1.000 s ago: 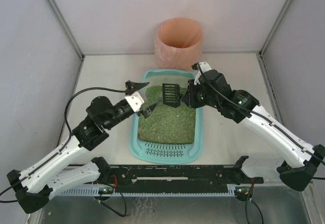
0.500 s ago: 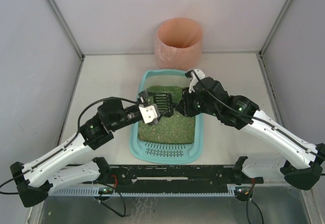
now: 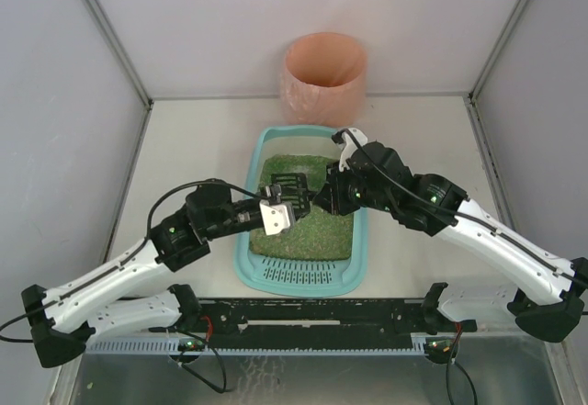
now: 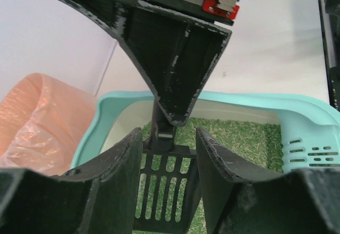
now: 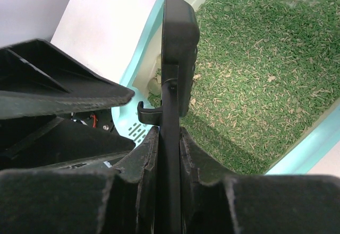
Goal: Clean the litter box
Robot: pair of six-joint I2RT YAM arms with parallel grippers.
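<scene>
I need to clamp the scoop's head with my left gripper while my right gripper takes the scoop's handle [image 5: 169,186] again at a new angle, because the head tilts too far up in my right gripper.
The teal litter box [image 3: 246,267] lies mid-table, filled with green-brown granules [image 3: 317,230], its slotted grate [image 3: 299,276] at the near end. My right gripper [image 3: 323,194] is shut on the handle of the black slotted scoop [image 3: 289,185] and holds it over the granules. In the right wrist view the handle [image 5: 170,165] is pinched between my right gripper's [image 5: 169,133] fingers. My left gripper [image 3: 283,205] is open, its fingers on either side of the scoop head [image 4: 164,191]. In the left wrist view my left gripper [image 4: 169,138] has gaps beside the scoop.
The round pink-orange bin [image 3: 323,74] stands behind the litter box at the back wall; it also shows in the left wrist view [image 4: 37,117]. Grey enclosure walls close in the left, right and back. A black rail [image 3: 312,313] runs along the near edge.
My left gripper has moved right, from the box's left rim to around the scoop head. My right gripper has brought the scoop lower and nearer over the granules.
</scene>
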